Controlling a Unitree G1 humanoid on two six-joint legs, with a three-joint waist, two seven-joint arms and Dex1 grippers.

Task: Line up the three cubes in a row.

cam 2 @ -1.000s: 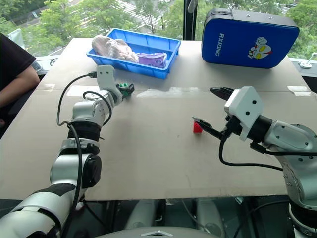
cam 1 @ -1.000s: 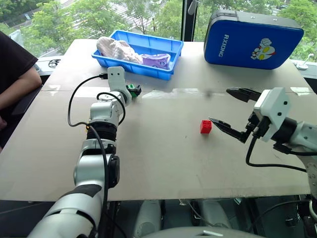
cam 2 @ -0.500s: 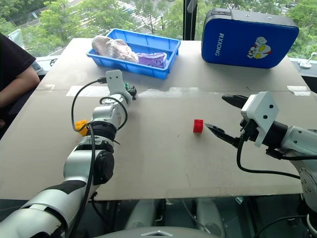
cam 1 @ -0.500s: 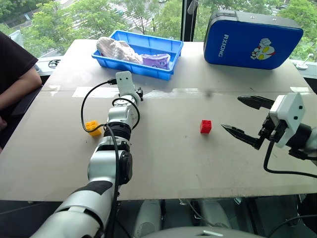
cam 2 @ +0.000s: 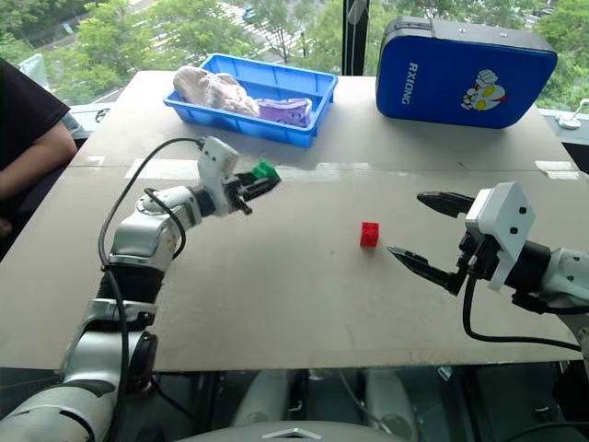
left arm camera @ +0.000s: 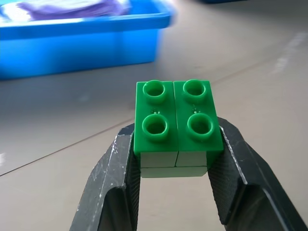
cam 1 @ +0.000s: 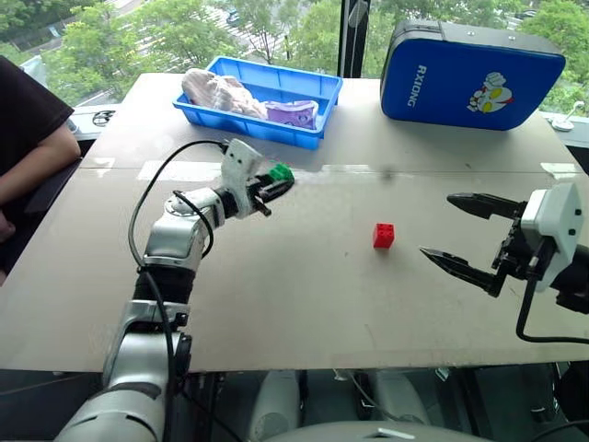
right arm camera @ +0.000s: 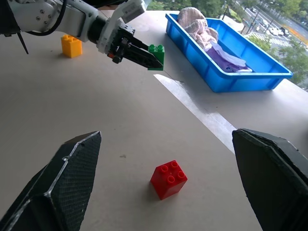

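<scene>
My left gripper is going to let go of the green cube on the table (cam 1: 332, 230) beside the red cube, opposite my right gripper.
My left gripper (cam 1: 277, 185) is shut on the green cube (cam 1: 281, 172), holding it a little above the table just in front of the blue tray; its fingers clamp the cube's two sides (left arm camera: 178, 125). The red cube (cam 1: 383, 236) rests on the table right of centre. My right gripper (cam 1: 437, 225) stands open to the right of the red cube, apart from it, with nothing between its fingers. The yellow cube (right arm camera: 71, 45) sits on the table beyond my left arm in the right wrist view; in the eye views that arm hides it.
A blue tray (cam 1: 313, 138) with cloth bundles stands at the back left of the table. A blue case (cam 1: 469, 74) stands at the back right. A person's arm (cam 1: 32, 157) rests at the table's left edge.
My left gripper has shut on the green cube, lifted it and swung round to point right. My right gripper has drawn back to the right, away from the red cube.
</scene>
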